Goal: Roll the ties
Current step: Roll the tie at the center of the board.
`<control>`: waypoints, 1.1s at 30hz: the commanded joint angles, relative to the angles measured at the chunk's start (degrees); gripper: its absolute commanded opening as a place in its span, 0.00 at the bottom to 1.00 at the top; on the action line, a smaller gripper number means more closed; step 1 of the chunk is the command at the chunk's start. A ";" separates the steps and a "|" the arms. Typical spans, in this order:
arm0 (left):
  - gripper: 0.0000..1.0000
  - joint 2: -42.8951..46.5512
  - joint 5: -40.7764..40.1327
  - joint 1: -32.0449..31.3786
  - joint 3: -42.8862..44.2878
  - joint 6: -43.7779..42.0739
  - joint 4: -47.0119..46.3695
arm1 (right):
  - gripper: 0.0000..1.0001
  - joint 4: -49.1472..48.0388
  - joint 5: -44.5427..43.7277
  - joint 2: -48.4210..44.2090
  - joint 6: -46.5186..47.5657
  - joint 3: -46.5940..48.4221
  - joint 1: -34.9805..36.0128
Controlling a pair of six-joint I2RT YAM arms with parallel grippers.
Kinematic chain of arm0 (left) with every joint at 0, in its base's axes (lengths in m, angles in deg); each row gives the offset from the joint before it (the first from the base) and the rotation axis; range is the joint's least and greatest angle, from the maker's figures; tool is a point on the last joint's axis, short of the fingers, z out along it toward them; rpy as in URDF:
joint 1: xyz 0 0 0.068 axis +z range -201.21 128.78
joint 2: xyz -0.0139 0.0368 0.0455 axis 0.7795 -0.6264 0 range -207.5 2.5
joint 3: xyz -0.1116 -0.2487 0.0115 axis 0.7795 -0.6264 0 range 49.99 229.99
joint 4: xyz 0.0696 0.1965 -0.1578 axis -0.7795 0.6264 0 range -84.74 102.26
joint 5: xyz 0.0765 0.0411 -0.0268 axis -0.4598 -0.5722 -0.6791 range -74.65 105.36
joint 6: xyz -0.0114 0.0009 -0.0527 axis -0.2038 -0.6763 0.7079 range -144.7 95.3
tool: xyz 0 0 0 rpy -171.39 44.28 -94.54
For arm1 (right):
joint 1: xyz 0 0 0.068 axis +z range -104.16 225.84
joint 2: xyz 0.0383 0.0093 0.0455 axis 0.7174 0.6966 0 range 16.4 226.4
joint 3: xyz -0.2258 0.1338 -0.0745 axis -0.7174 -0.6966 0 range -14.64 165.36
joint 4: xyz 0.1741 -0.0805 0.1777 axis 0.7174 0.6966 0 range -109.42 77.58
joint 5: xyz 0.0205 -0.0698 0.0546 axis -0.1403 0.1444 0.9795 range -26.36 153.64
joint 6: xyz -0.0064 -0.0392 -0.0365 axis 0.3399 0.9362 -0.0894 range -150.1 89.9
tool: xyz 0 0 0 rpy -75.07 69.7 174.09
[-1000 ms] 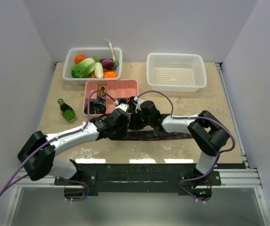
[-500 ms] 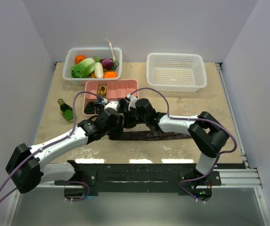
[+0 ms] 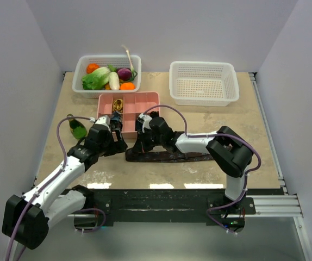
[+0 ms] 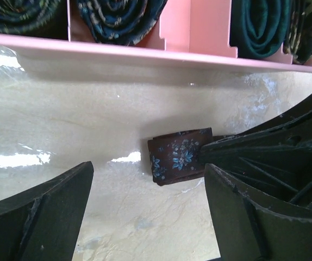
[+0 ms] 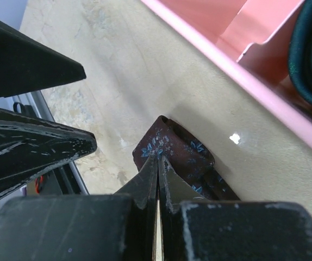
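I see the tie's folded end lying flat under my right gripper's shut fingers, so I will pinch the tie's fold (image 4: 164, 163) with my left gripper while my right gripper steadies the tie.
One of the ties, a maroon strip (image 3: 172, 156) with blue flowers, lies flat in front of the pink tray (image 3: 145, 100). Its left end is folded over (image 4: 178, 155) (image 5: 172, 147). My right gripper (image 3: 137, 143) (image 5: 158, 159) is shut, its joined tips resting on top of that fold with nothing between them. My left gripper (image 3: 115, 132) (image 4: 150, 217) is open and empty, just left of the fold and apart from it. Rolled ties (image 4: 120, 16) sit in the tray's front compartments.
A green bottle (image 3: 78, 129) stands close to the left arm. At the back are a white basket of vegetables (image 3: 108, 72) and an empty white basket (image 3: 204, 81). The tray's front rim (image 4: 145, 51) runs just behind the tie's fold.
The left gripper has let go, opened wide and drawn back to the left from the tie's end. The right gripper has moved left and stays shut on top of the fold.
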 commanded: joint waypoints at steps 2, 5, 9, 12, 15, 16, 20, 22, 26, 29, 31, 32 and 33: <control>0.88 -0.67 8.88 2.32 -3.61 0.31 -6.97 | 0.00 0.18 -1.61 -2.54 1.77 -0.86 0.25; 0.88 -1.73 10.81 2.59 -5.89 0.84 -10.75 | 0.00 0.45 -2.23 -3.06 1.86 -2.09 0.17; 0.87 -2.95 12.05 2.85 -8.27 2.07 -15.75 | 0.00 0.27 -2.93 -3.41 1.95 -3.67 0.25; 0.87 -3.40 13.98 2.94 -10.47 3.39 -19.98 | 0.00 0.27 -3.64 -3.68 1.86 -5.08 0.25; 0.86 -4.45 15.91 3.03 -12.49 4.44 -25.33 | 0.00 0.53 -3.99 -3.94 1.95 -5.61 0.25; 0.86 -4.80 16.44 3.03 -12.93 4.62 -26.57 | 0.00 0.53 -4.08 -4.29 1.95 -5.87 0.25; 0.81 -7.61 20.30 3.03 -14.95 6.72 -33.16 | 0.00 0.53 -4.51 -4.56 1.77 -6.40 0.25; 0.77 -8.75 21.80 3.03 -15.30 7.34 -34.40 | 0.00 0.53 -4.52 -4.56 1.68 -6.66 0.17; 0.68 -10.69 22.69 3.03 -15.74 8.40 -35.54 | 0.00 0.10 -4.52 -4.47 0.98 -7.19 0.17; 0.64 -11.83 22.77 3.03 -16.27 8.84 -36.51 | 0.00 -0.61 -4.34 -4.56 0.63 -7.80 0.25; 0.63 -12.71 23.12 3.03 -16.62 9.02 -37.74 | 0.00 -0.87 -4.08 -4.56 0.37 -8.07 0.25; 0.62 -13.50 23.30 3.03 -17.15 9.36 -39.13 | 0.00 -1.05 -3.99 -4.56 0.28 -8.07 0.25; 0.61 -13.94 23.30 3.03 -17.32 9.37 -39.84 | 0.00 -1.22 -3.82 -4.56 0.28 -8.07 0.25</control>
